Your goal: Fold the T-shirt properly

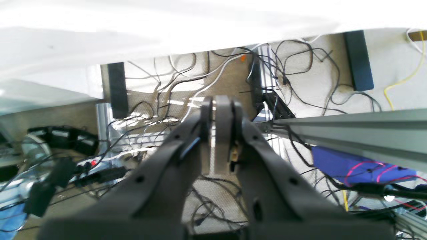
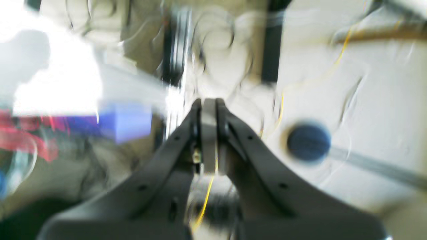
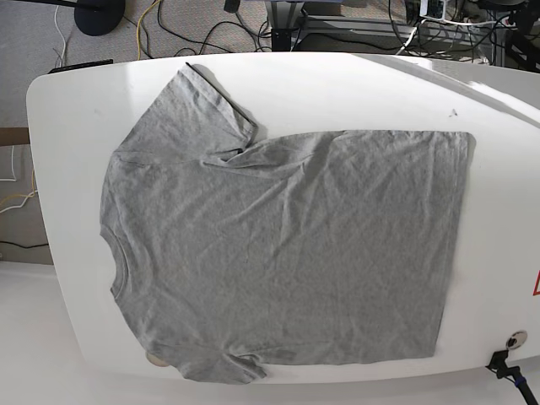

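Observation:
The robot's right gripper should next go to the near sleeve's outer corner (image 3: 189,72) on the T-shirt, beside the table's near edge, and close there.
The heather-grey T-shirt (image 3: 278,253) lies spread flat and wrinkled on the white table (image 3: 498,186) in the base view, plain side up, with its ribbed neck at the left and its hem at the right. One sleeve reaches toward the table's far edge and the other lies folded at the near edge. Neither arm shows in the base view. In the left wrist view my left gripper (image 1: 220,106) is shut with nothing between its fingers, out beyond the table over the cabled floor. My right gripper (image 2: 208,106) is likewise shut and empty in a blurred right wrist view.
Tangled cables (image 1: 200,83) cover the carpet below the table. An aluminium rail (image 1: 360,130) and a blue pad (image 1: 347,163) lie at the right of the left wrist view. A dark round stand base (image 2: 308,141) sits on the floor.

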`<state>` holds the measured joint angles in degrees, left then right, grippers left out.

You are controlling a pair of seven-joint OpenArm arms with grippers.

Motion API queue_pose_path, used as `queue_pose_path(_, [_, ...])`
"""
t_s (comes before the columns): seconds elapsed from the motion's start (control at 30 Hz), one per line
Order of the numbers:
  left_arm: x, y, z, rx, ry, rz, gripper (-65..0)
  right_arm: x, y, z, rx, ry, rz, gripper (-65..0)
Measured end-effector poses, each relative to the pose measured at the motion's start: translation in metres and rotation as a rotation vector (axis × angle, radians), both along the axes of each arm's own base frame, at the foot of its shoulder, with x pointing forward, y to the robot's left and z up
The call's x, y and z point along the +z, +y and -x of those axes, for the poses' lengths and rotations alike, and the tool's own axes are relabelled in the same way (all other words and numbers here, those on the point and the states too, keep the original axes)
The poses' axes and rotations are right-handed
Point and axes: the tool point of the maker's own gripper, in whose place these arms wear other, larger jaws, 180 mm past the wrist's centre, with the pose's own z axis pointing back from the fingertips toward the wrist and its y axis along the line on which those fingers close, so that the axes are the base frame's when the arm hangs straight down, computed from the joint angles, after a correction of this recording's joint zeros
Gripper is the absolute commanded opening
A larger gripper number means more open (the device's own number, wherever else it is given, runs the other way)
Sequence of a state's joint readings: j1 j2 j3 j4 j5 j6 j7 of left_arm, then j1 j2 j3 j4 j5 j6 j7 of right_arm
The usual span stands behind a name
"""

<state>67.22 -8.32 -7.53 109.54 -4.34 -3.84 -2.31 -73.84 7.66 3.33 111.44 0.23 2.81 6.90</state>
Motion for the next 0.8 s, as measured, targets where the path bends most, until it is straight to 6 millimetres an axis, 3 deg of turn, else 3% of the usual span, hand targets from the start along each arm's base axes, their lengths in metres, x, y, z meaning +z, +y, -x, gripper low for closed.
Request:
queue_pose_path(0.07, [0.005,-0.001,-0.005,-0.002,-0.019,0.0,-64.2,0.012,0.004,-0.018,0.005,-0.064,-0.01,-65.0])
queue_pose_path(0.27, [0.01,-0.003,-0.01,-0.005,-0.036,0.002,-63.0,0.013,0.004,-0.017,0.006,-0.061,-0.01,-65.0])
queue_pose_path(0.43, [0.014,-0.004,-0.027,-0.007,-0.083,0.005,-42.0,0.025,0.005,-0.029,0.008,-0.15,-0.02,-65.0])
queue_pose_path(0.5, [0.017,-0.004,-0.041,-0.009,-0.12,0.005,-41.1,0.025,0.005,-0.039,0.007,-0.174,-0.019,-64.9])
queue_pose_path(0.6, [0.02,-0.004,-0.055,-0.009,-0.157,0.003,-40.7,0.029,0.005,-0.069,0.009,-0.264,-0.02,-64.9])
queue_pose_path(0.8, [0.027,-0.003,-0.083,-0.015,-0.232,0.001,-40.5,0.026,0.005,-0.1,0.012,-0.305,-0.016,-64.9])
